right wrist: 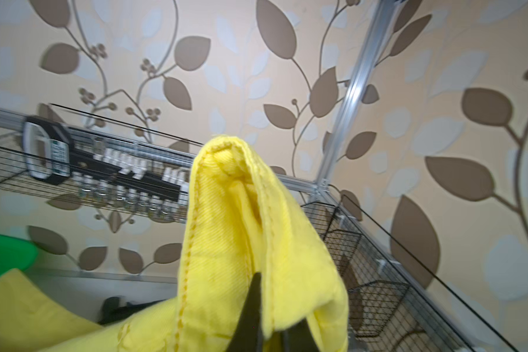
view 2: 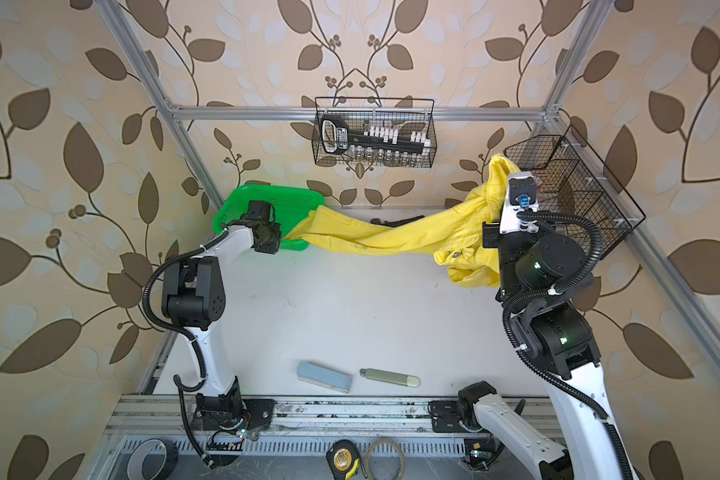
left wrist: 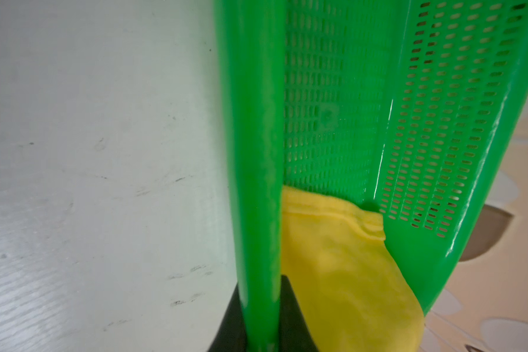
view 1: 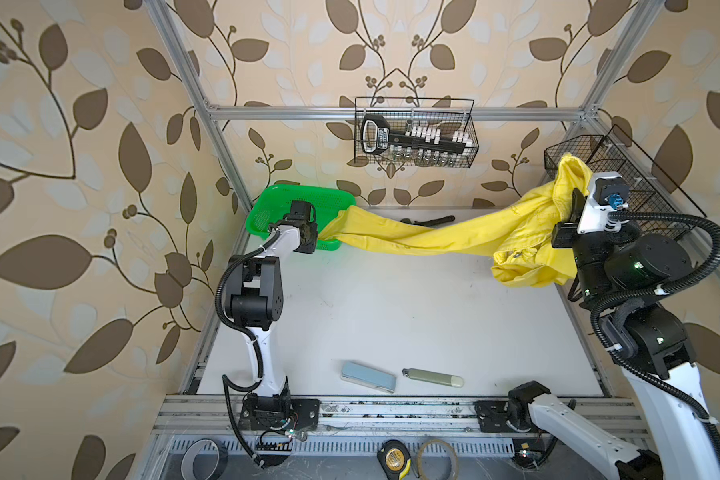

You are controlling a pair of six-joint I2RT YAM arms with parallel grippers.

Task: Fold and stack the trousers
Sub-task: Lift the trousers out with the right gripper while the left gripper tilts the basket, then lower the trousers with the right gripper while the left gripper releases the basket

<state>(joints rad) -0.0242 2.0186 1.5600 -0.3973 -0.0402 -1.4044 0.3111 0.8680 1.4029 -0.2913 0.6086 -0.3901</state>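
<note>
Next, my right gripper sets the yellow trousers down and lets go of them on the table (view 1: 425, 296), in between the black object and pale green tool.
The yellow trousers (view 1: 433, 237) (view 2: 371, 241) hang stretched in a twisted band across the back of the table. At the left, one leg end (left wrist: 333, 274) lies inside the green basket (view 1: 275, 199) (view 2: 283, 199). There my left gripper (view 1: 312, 241) (left wrist: 259, 335) is shut on the basket's near rim (left wrist: 256, 152), its jaws on either side of the rim and the cloth beside one finger. At the right, my right gripper (view 1: 574, 203) (right wrist: 272, 314) is raised and shut on a hemmed fold of the trousers (right wrist: 226, 228). More cloth bunches and hangs below it.
A black wire basket (view 1: 416, 133) with a tool set hangs on the back wall, and a wire rack (view 1: 624, 178) lines the right wall close behind my right gripper. A blue-grey case (view 1: 368, 376) and a pale green tool (view 1: 433, 377) lie near the front edge. A black object (view 1: 433, 220) lies behind the trousers.
</note>
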